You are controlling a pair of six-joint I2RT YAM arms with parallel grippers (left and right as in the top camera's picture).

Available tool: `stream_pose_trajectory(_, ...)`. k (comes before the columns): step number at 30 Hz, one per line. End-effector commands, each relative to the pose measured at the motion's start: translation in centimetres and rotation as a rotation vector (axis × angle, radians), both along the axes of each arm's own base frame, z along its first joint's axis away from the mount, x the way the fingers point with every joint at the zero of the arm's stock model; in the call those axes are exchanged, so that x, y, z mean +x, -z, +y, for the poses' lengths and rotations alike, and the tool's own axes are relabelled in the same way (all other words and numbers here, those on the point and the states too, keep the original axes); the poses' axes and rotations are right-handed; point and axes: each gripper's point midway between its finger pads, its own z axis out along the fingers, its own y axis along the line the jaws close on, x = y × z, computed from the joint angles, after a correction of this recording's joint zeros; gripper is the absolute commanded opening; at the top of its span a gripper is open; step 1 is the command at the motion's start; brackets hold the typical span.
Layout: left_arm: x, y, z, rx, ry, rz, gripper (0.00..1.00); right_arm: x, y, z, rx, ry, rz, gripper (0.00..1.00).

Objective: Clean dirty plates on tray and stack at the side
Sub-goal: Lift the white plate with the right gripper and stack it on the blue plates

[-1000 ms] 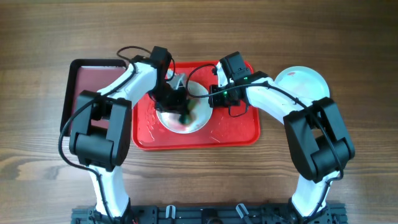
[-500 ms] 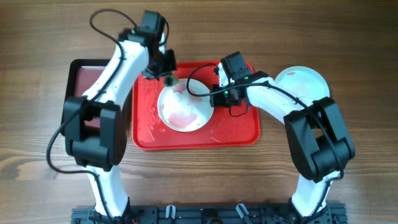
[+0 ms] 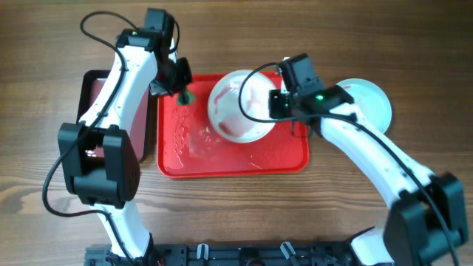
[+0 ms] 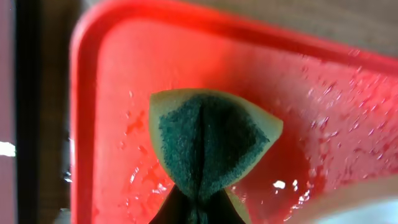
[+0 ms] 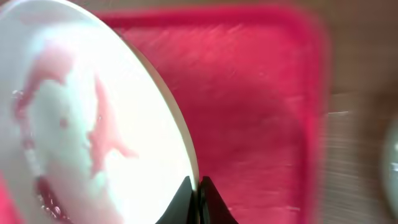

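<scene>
The white plate will go on top of the pale blue plate (image 3: 355,110) beside the red tray, and my right gripper will let go of it there.
The red tray (image 3: 288,155) lies mid-table, wet with droplets. My right gripper (image 3: 275,103) is shut on the rim of a white plate (image 3: 238,107) and holds it tilted above the tray's back right; red smears show on its face (image 5: 81,118). A pale blue plate (image 3: 366,103) lies on the table right of the tray. My left gripper (image 3: 177,87) is shut on a green and yellow sponge (image 4: 208,140), over the tray's back left corner (image 4: 93,74). The sponge shows as a dark green spot overhead (image 3: 184,96).
A smaller black-rimmed maroon tray (image 3: 96,92) lies left of the red tray, partly under my left arm. The wooden table (image 3: 236,29) extends behind and in front of both trays.
My left gripper pulled the sponge off the plate to the tray's back left corner. My right gripper lifted the white plate from the tray's middle and carried it back and right.
</scene>
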Motion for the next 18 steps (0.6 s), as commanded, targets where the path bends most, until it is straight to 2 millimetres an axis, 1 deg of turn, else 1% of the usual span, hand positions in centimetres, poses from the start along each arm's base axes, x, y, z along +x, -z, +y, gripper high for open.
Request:
stream_pose_trajectory(1,-1.4,1.2,-1.8,-0.086,0.02,0.041,0.04,0.3,-2.9,-3.2,-0.28,0.102,-0.163,0.04)
stream_pose_trajectory(4,-2.0,2.2,-2.8,-0.084,0.046,0.05,0.04,-0.6,-4.8,-2.6,-0.461,0.104,-0.277,0.05)
stream_pose_trajectory(5,-2.3,2.4,-3.2,-0.083,0.057,0.055,0.04,-1.1,-6.0,-1.9,-0.543,0.102,-0.35,0.04)
stream_pose_trajectory(8,-2.3,2.4,-4.0,-0.084,0.076,0.045,0.04,-2.4,-9.6,-0.7,-0.712,0.138,-0.539,0.04)
stream_pose_trajectory(9,-2.0,2.4,-4.1,-0.087,0.078,0.031,0.04,-3.1,-10.8,0.0,-0.75,0.142,-0.6,0.04)
stream_pose_trajectory(12,-1.5,2.3,-4.3,-0.091,0.08,0.011,0.04,-4.7,-12.9,1.7,-0.835,0.125,-0.711,0.04)
stream_pose_trajectory(13,-1.5,2.3,-4.3,-0.091,0.08,0.011,0.04,-5.0,-13.5,1.8,-0.859,0.128,-0.735,0.04)
stream_pose_trajectory(14,-1.5,2.3,-4.3,-0.091,0.08,0.012,0.04,-5.4,-14.6,1.9,-0.902,0.147,-0.778,0.04)
stream_pose_trajectory(16,-1.5,2.3,-4.3,-0.091,0.08,0.012,0.04,-5.6,-15.4,2.2,-0.929,0.157,-0.804,0.04)
stream_pose_trajectory(18,-1.5,2.3,-4.3,-0.091,0.08,0.01,0.04,-5.4,-15.7,2.4,-0.933,0.154,-0.809,0.04)
